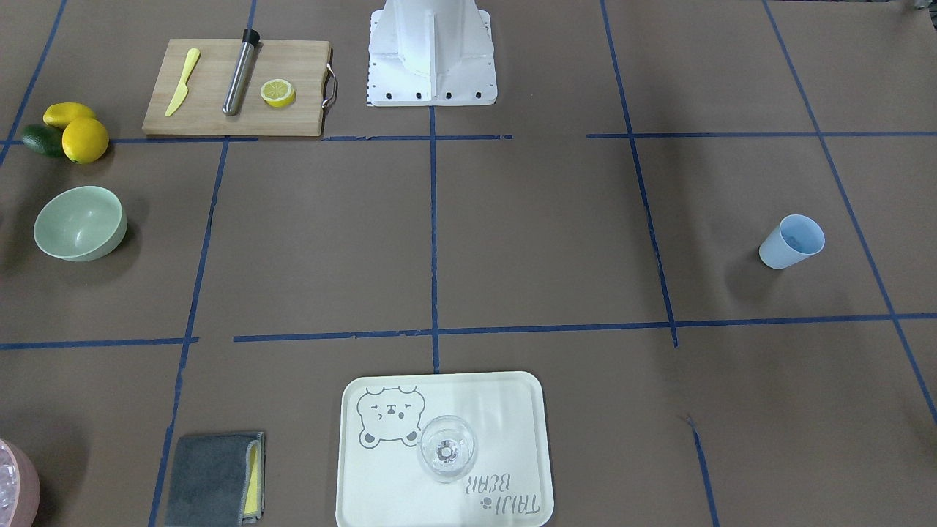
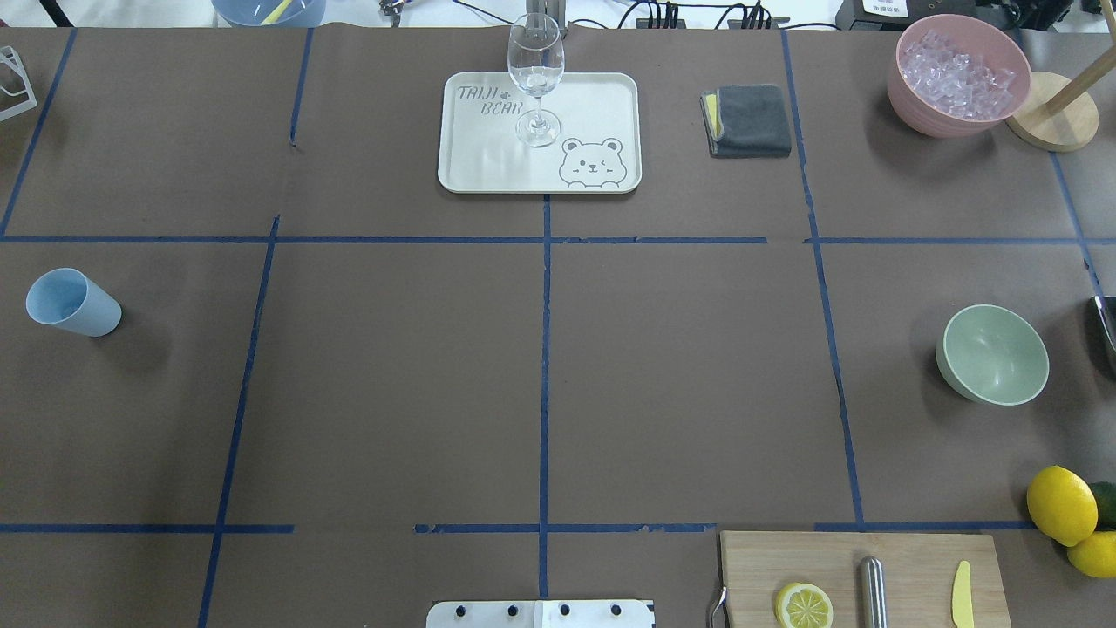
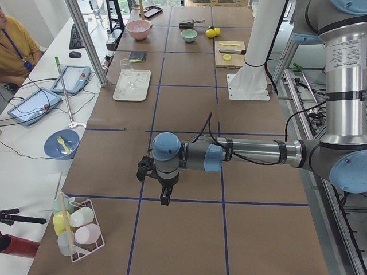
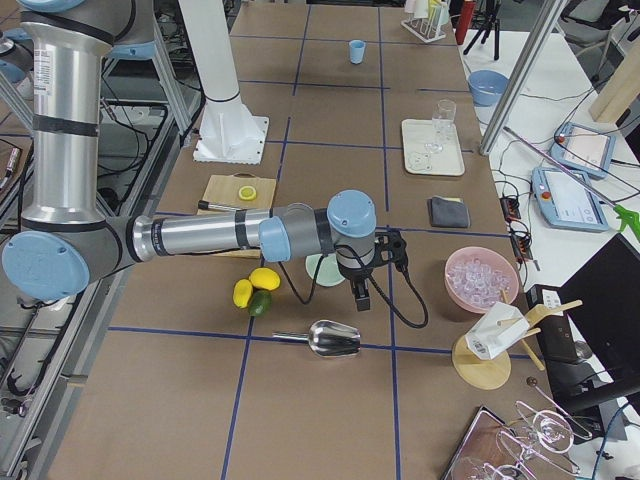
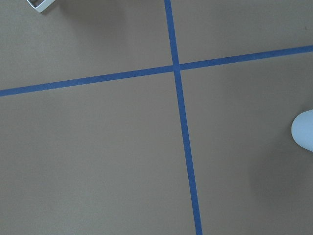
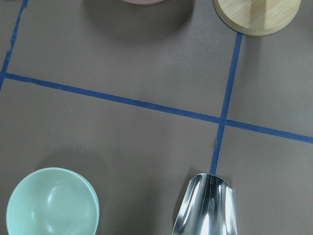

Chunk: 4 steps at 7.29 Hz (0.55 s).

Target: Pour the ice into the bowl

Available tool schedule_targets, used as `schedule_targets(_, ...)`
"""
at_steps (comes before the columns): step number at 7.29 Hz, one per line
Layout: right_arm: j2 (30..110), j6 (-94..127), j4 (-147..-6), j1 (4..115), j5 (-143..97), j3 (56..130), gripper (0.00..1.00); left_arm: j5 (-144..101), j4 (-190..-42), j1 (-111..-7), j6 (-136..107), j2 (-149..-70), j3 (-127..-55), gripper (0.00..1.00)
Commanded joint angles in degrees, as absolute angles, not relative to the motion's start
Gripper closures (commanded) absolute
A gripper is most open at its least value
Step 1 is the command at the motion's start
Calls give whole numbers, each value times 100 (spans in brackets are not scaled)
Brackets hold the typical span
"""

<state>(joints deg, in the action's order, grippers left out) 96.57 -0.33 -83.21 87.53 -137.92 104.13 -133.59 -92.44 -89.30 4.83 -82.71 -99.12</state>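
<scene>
The pale mint-green bowl is next for my right gripper. It should go there and close on the bowl's rim (image 1: 39, 238) (image 6: 99, 217), at the side facing the metal scoop.
The pale mint-green bowl (image 1: 79, 223) (image 2: 994, 353) (image 6: 51, 203) stands empty on the robot's right side of the table. Clear ice cubes (image 2: 957, 74) (image 4: 478, 275) fill a pink container farther out. A light blue cup (image 1: 790, 241) (image 2: 71, 303) stands at the robot's left; I cannot make out what is inside it. My right gripper (image 4: 360, 298) hangs over the table between the bowl (image 4: 320, 270) and a metal scoop (image 4: 333, 340) (image 6: 208, 205). My left gripper (image 3: 165, 197) hangs well above the table near the cup's end. Both grippers are wide open.
A tray (image 2: 602, 96) with a stemmed glass (image 2: 535, 78) and a grey cloth (image 2: 750, 120) lie at the far edge. A cutting board (image 1: 293, 117) holds a lemon half, a knife and a steel tube. Lemons (image 2: 1060, 504) and a wooden stand (image 2: 1051, 122) sit right. A person (image 3: 14, 48) sits beside the table.
</scene>
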Motion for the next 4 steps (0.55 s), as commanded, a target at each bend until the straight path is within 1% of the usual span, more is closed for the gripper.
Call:
schedule_targets(1, 9904, -9, -7372, 8702, -13939, 10441, 0, -13368, -9246, -8947, 492, -8271, -9914, 0)
schedule_targets(2, 10123, 52, -6617, 8423, -13905, 10407, 0, -13368, -9255, -8947, 483, -8262, -9914, 0)
schedule_targets(3, 10134, 723, -6174, 8089, -13913, 10406, 0, -13368, -9264, -8956, 492, -8210, -9923, 0)
schedule_targets(4, 10151, 1687, -5561, 7494, -13652, 10380, 0, -13368, -9264, -8956, 492, -8183, -9940, 0)
